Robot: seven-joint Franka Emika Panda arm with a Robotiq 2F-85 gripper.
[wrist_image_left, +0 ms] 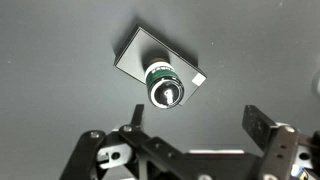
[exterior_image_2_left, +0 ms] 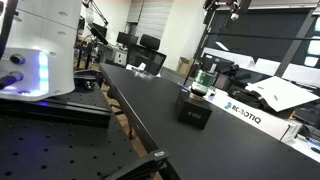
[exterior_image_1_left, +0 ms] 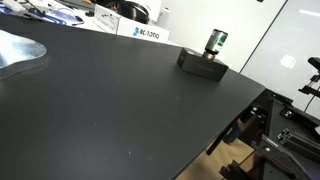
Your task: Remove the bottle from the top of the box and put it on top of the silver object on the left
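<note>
The bottle's silvery top (exterior_image_1_left: 219, 34) (wrist_image_left: 167, 94), above the green label, should be gripped next by my gripper as it comes down, to lift the bottle off the black box.
The bottle (exterior_image_1_left: 215, 43), with a green label and silvery base, stands upside down on the small black box (exterior_image_1_left: 195, 62) near the far right edge of the black table. Both also show in an exterior view, the bottle (exterior_image_2_left: 203, 80) on the box (exterior_image_2_left: 194, 112). The silver object (exterior_image_1_left: 20, 52) lies flat at the table's far left. In the wrist view I look straight down on the bottle (wrist_image_left: 165, 88) and the box (wrist_image_left: 138, 52). My gripper (wrist_image_left: 197, 122) is open and empty, high above them and offset to one side. It shows at the top of an exterior view (exterior_image_2_left: 224, 8).
White boxes with blue print stand behind the table (exterior_image_1_left: 140, 32) and beside the black box (exterior_image_2_left: 245, 112). The robot base (exterior_image_2_left: 40, 50) stands at the table's end. The table edge (exterior_image_1_left: 240, 110) drops off close to the box, with black frames beyond it.
</note>
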